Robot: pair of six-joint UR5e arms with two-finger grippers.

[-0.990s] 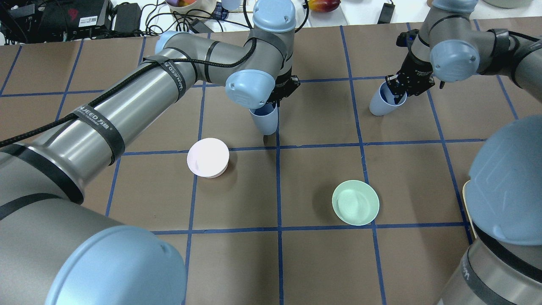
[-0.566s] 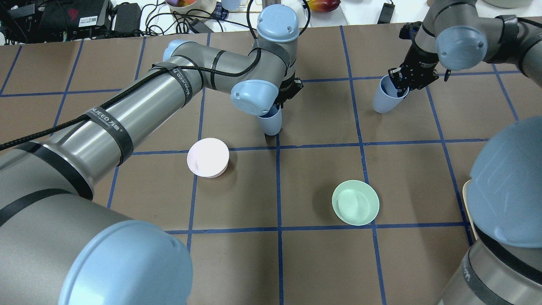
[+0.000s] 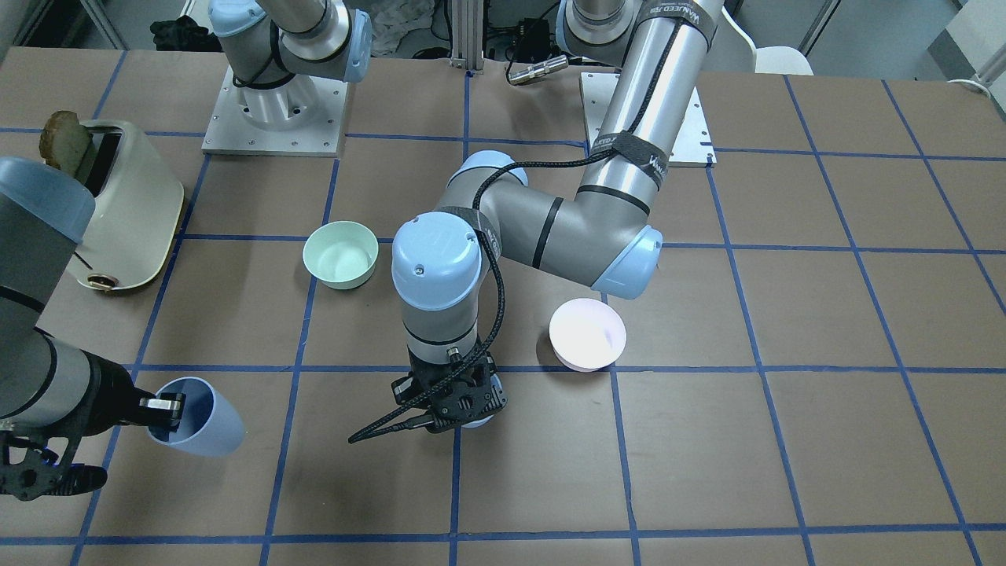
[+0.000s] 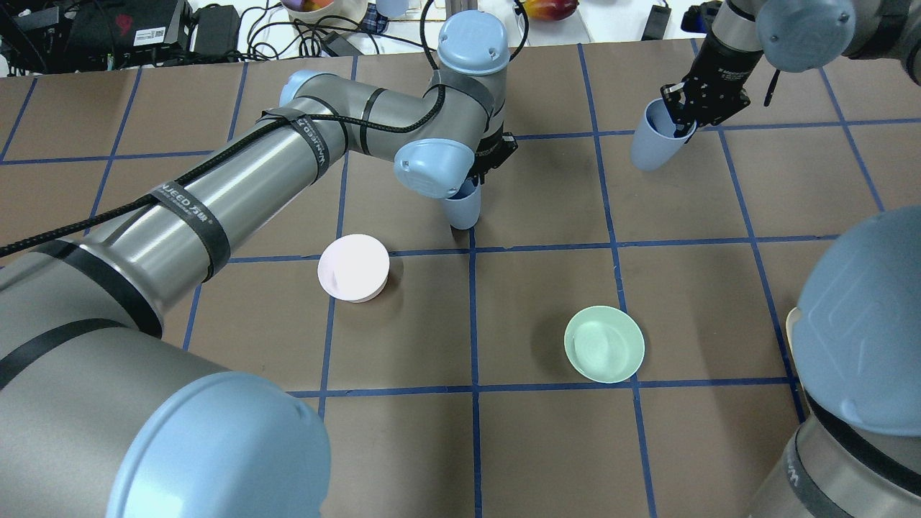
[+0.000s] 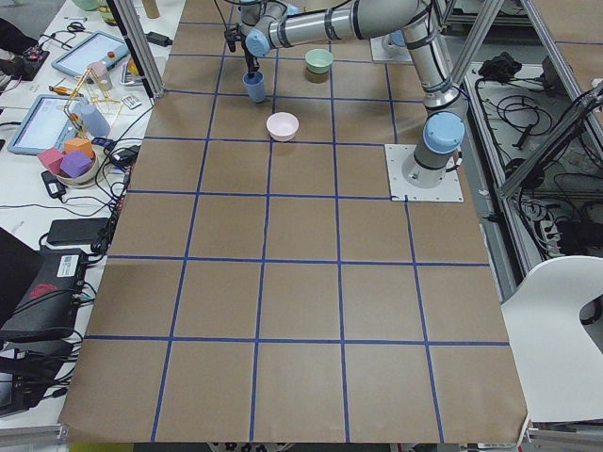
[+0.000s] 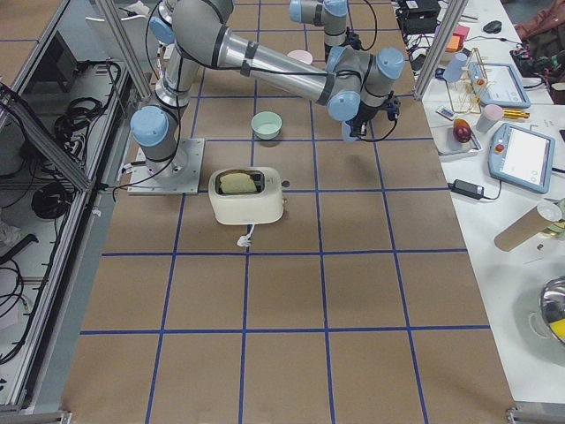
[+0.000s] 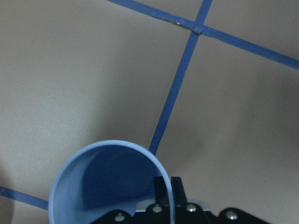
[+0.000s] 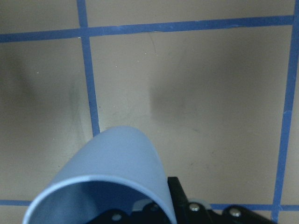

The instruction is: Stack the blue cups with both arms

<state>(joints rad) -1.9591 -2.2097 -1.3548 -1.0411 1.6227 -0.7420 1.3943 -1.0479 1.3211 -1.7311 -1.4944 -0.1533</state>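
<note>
Next, my right gripper releases its blue cup inside the other blue cup point(image 3: 471, 381), by the tape crossing near the table's middle.
My left gripper point(image 4: 481, 167) is shut on the rim of one blue cup point(image 4: 462, 207). It holds the cup upright, low beside a tape crossing near the table's middle. I cannot tell whether the cup touches the table. The left wrist view shows this cup's dark inside point(image 7: 107, 186) with a finger point(image 7: 164, 192) on its rim. From the front, the gripper point(image 3: 452, 407) hides most of the cup. My right gripper point(image 4: 681, 117) is shut on the rim of the other blue cup point(image 4: 653, 144). It holds that cup tilted above the far right squares; the cup also shows in the front view point(image 3: 196, 428) and the right wrist view point(image 8: 112, 177).
A pale pink bowl point(image 4: 353, 267) stands upright left of the middle tape line. A mint green bowl point(image 4: 604, 344) stands nearer the robot on the right. A cream toaster point(image 3: 126, 204) with toast stands at the robot's right side. Cables and boxes lie beyond the far edge.
The left arm has brought its cup lower and a little farther from the robot. The right gripper has lifted its cup higher.
</note>
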